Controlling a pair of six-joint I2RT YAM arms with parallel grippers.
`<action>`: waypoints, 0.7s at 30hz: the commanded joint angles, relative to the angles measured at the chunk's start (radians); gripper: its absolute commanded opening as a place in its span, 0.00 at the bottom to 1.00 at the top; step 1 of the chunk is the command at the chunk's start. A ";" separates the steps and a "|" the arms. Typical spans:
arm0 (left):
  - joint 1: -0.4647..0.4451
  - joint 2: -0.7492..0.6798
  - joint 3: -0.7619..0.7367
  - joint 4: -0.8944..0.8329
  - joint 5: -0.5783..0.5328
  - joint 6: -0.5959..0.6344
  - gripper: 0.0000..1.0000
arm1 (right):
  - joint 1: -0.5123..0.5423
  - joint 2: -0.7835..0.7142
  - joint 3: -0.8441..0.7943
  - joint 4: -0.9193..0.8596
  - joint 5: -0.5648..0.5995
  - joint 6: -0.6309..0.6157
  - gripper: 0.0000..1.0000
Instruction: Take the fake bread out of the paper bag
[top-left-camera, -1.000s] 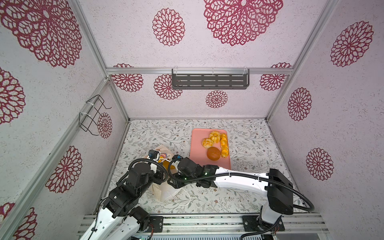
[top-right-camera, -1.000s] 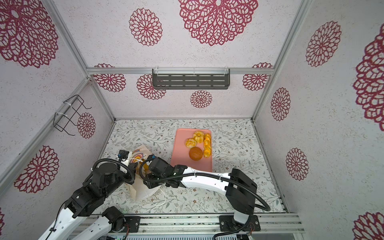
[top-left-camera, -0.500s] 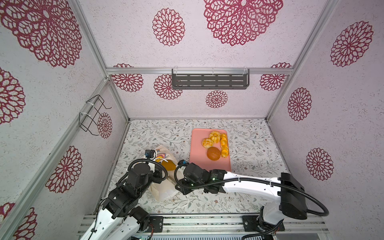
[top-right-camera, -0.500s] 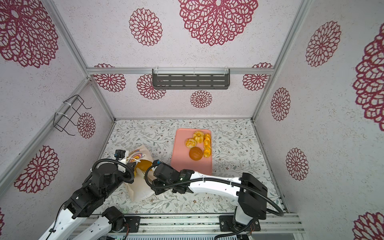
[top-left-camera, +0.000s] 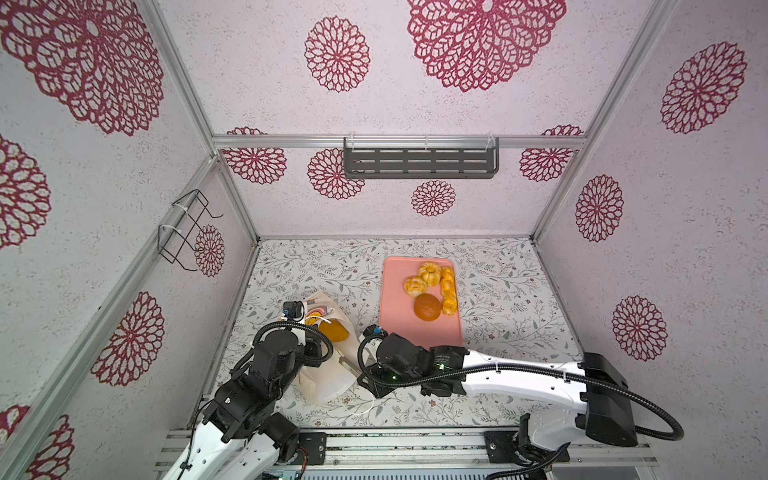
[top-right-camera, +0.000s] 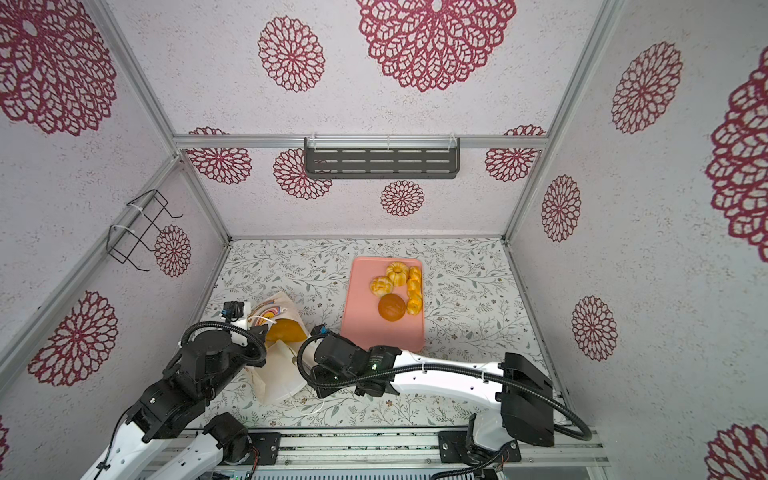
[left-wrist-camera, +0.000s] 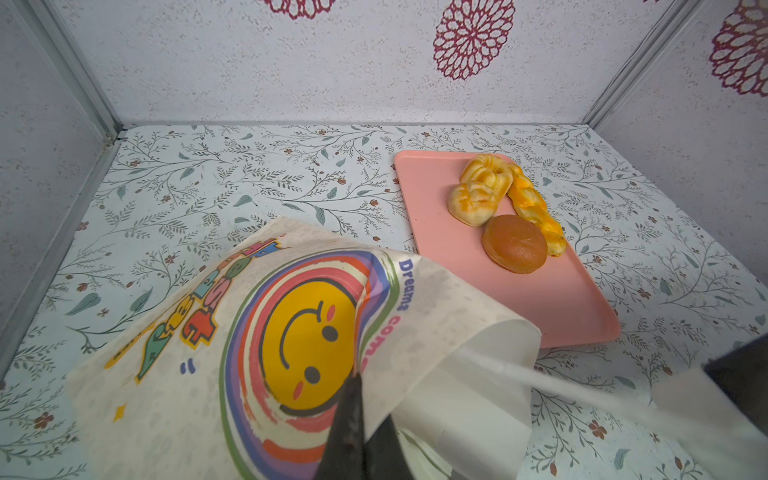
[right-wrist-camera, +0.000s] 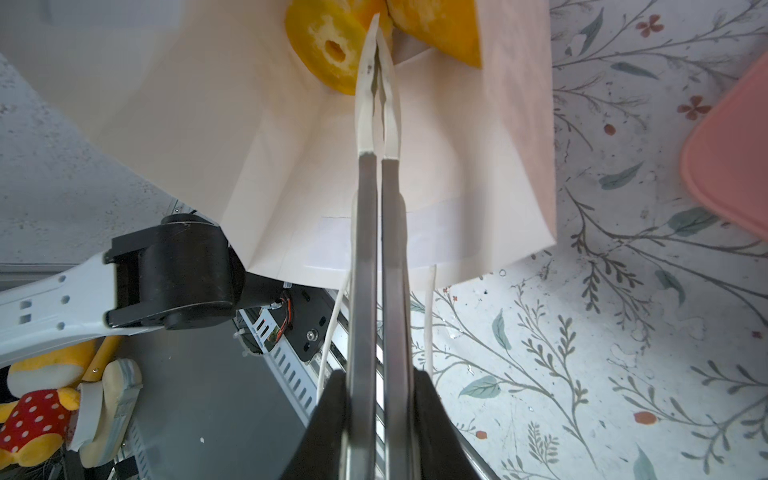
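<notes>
The tong tips are empty beside the ring-shaped fake bread; next I open them with my right gripper and pinch the bread's edge (right-wrist-camera: 299, 41) along the bag's side.
The paper bag (top-left-camera: 328, 378) (top-right-camera: 278, 374) lies tilted on the floral table, mouth toward the front. My left gripper (left-wrist-camera: 358, 382) is shut on its printed rim (left-wrist-camera: 291, 332). My right gripper (right-wrist-camera: 376, 25) carries long metal tongs with white tips, which reach into the bag's mouth. The tips stand shut between a ring-shaped fake bread (right-wrist-camera: 328, 50) and an orange loaf (right-wrist-camera: 440, 29). Orange bread shows inside the bag in both top views (top-left-camera: 332, 330) (top-right-camera: 284, 330). On the pink tray (top-left-camera: 399, 328) lie a dark bun (top-left-camera: 427, 307), a ring (top-left-camera: 429, 274), a knotted roll (top-left-camera: 414, 286) and a braided stick (top-left-camera: 449, 291).
The tray (left-wrist-camera: 561, 299) sits right of the bag, close to my right wrist (top-left-camera: 399, 353). A wire rack (top-left-camera: 187, 228) hangs on the left wall and a grey shelf (top-left-camera: 419, 162) on the back wall. A plush toy (right-wrist-camera: 41, 399) lies beyond the table's front rail.
My right arm has drawn back toward the front and right, and its tongs have closed. The left gripper keeps its hold on the bag's rim.
</notes>
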 joint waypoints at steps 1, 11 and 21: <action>-0.003 -0.015 -0.015 0.058 0.038 0.021 0.00 | 0.003 0.027 0.058 0.115 -0.007 0.044 0.12; -0.001 -0.009 0.003 -0.003 0.043 0.045 0.00 | 0.079 0.105 0.043 0.266 -0.046 0.047 0.15; -0.001 -0.097 -0.004 0.000 0.114 0.031 0.00 | 0.075 0.120 0.019 0.258 0.039 0.026 0.34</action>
